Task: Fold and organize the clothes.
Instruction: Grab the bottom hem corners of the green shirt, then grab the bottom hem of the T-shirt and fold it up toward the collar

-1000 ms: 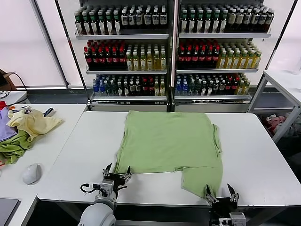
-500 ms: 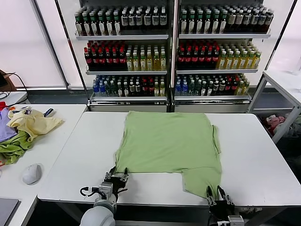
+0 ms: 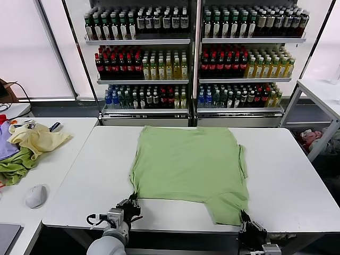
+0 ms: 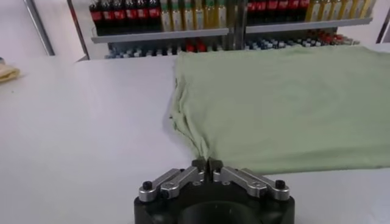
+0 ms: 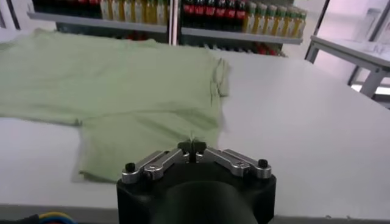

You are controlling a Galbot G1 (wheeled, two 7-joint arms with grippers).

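My right gripper is going to let go of the near sleeve corner over the crumpled side edge of the light green polo shirt [image 3: 241, 154] [image 5: 218, 79].
The light green polo shirt [image 3: 188, 159] lies flat on the white table [image 3: 297, 175], plain side up; collar, buttons and graphic are hidden. My left gripper [image 3: 129, 204] is at the shirt's near left corner, shut on the shirt's edge [image 4: 204, 155]. My right gripper [image 3: 249, 227] is at the near right sleeve corner by the table's front edge, shut on the fabric [image 5: 192, 139]. The shirt also shows in part of the left wrist view [image 4: 286, 103] and the right wrist view [image 5: 122, 85].
A second table at the left holds a pale yellow garment [image 3: 37, 139], a darker green cloth [image 3: 16, 164] and a grey mouse [image 3: 36, 195]. Shelves of bottles [image 3: 196, 58] stand behind the table. A white rack [image 3: 319, 106] is at the right.
Both grippers went from open to shut on the shirt's near edge and drew back toward me. The shirt's near edge shifted slightly with them.
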